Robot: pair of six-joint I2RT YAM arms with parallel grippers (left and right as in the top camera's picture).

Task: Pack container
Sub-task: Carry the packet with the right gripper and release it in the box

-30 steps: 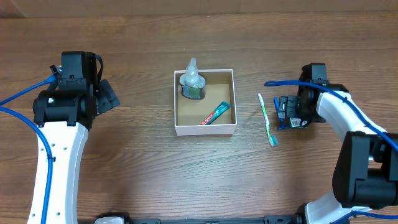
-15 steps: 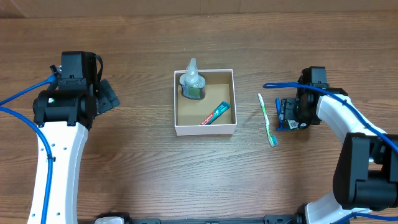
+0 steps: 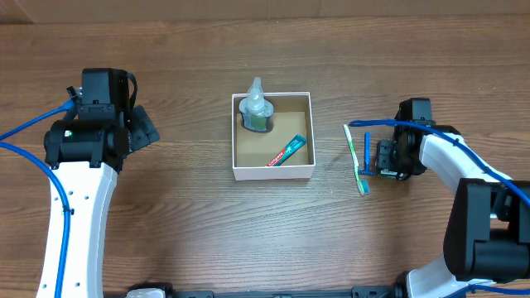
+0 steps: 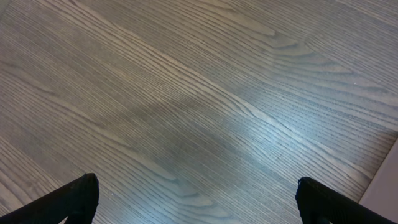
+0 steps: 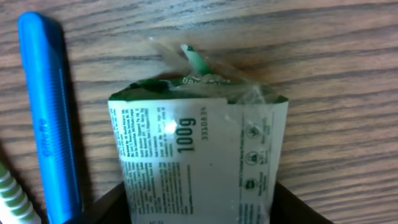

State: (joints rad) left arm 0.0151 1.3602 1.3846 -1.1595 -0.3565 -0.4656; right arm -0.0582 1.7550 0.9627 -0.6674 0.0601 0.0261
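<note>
Next, I release the white-and-green packet from my right gripper in the container (image 3: 254, 149), between the clear bottle and the toothpaste tube's cap. The packet is now down at the table.
The container (image 3: 273, 172), a square white box with a brown inside, stands mid-table and holds a clear bottle (image 3: 256, 112) and a small toothpaste tube (image 3: 286, 151). To its right lie a green-and-white toothbrush (image 3: 356, 161) and a thin blue stick-like item (image 3: 368, 153). My right gripper (image 3: 387, 157) is down at the table just right of them. In the right wrist view its fingers (image 5: 199, 208) press both sides of a white-and-green packet (image 5: 196, 155) marked 100g. My left gripper (image 3: 142, 128) is open and empty at the far left, over bare wood (image 4: 196, 199).
In the right wrist view the blue item (image 5: 50, 118) lies close on the packet's left, and the toothbrush (image 5: 15, 196) shows at the lower left corner. The wooden table spreads on all sides of the container.
My right gripper has moved slightly left and down over the packet, which now lies hidden beneath it in the overhead view. The left arm has not moved.
</note>
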